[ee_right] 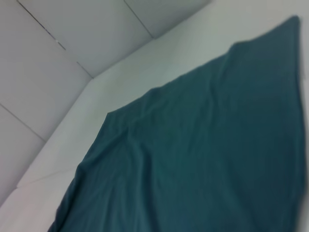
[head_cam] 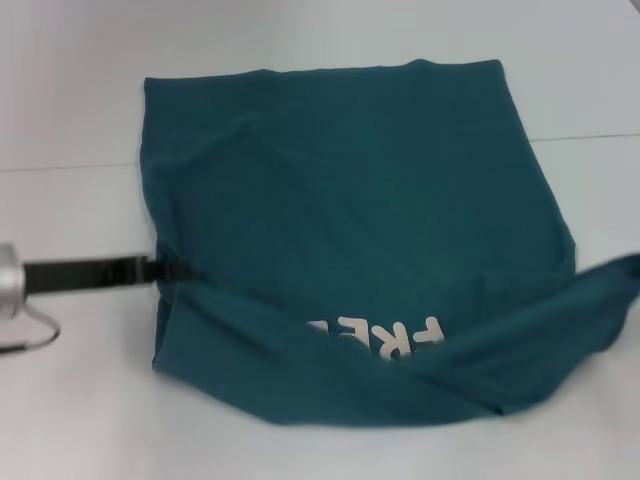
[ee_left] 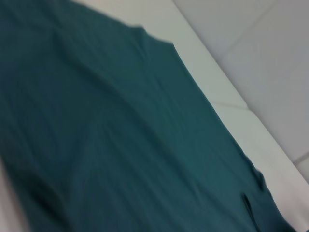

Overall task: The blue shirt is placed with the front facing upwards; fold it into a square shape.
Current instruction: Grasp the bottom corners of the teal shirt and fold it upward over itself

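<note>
Next, my left gripper releases the held corner of the blue shirt on the shirt's side edge [head_cam: 172, 163] next to the table seam.
The teal shirt [head_cam: 350, 200] lies spread on the white table [head_cam: 70, 100], its hem at the far side. Its pale lettering [head_cam: 385, 338] shows near the front edge, partly covered by a fold of cloth. My left gripper [head_cam: 172, 269] reaches in from the left, level with the table, and is shut on the shirt's left edge, where the cloth puckers. The shirt's near right corner [head_cam: 615, 280] is drawn out to the picture's right edge. My right gripper is out of view. The left wrist view [ee_left: 120, 135] and right wrist view [ee_right: 203, 154] show teal cloth, white table and pale wall panels.
The white table's bare top shows to the left of the shirt and in front of it [head_cam: 90, 420]. A seam in the table [head_cam: 70, 167] runs across behind the left arm. Pale wall panels [ee_right: 72, 34] stand beyond the table's far edge.
</note>
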`<state>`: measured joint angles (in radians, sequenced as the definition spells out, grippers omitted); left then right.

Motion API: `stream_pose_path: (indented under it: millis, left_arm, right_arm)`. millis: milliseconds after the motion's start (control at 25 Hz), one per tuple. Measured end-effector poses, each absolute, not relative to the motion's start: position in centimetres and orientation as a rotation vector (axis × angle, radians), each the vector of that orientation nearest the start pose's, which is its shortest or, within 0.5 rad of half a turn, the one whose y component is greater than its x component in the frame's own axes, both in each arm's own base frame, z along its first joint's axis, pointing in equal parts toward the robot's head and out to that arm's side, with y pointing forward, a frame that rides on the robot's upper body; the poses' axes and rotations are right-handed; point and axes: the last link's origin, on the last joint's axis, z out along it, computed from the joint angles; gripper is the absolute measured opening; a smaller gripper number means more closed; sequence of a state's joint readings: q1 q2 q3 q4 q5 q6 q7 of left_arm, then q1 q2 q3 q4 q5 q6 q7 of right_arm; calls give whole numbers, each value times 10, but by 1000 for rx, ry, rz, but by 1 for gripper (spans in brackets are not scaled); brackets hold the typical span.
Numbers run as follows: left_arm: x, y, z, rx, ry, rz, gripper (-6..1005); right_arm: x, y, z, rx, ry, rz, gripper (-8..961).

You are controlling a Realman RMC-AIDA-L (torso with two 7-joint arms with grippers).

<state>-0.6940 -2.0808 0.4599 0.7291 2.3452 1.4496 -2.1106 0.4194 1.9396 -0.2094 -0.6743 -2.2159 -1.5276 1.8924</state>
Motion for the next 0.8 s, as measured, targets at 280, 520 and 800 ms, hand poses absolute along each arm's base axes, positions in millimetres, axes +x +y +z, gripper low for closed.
stream_pose_path:
  millis: [280,520,800]
  left_arm:
    - [-227,432,20,-2272,-1339,-573,-1]
    - [-216,459,37,-2138,-1271,-651,-1]
    - [-204,479,60,-2049,-1214,-721,-2]
  right_arm:
    - [337,368,103,-2059,1352,663,-1]
    - [308,410,109,-2070,1280,584,-1]
    - [284,440,130,-2047,1218,567,-1]
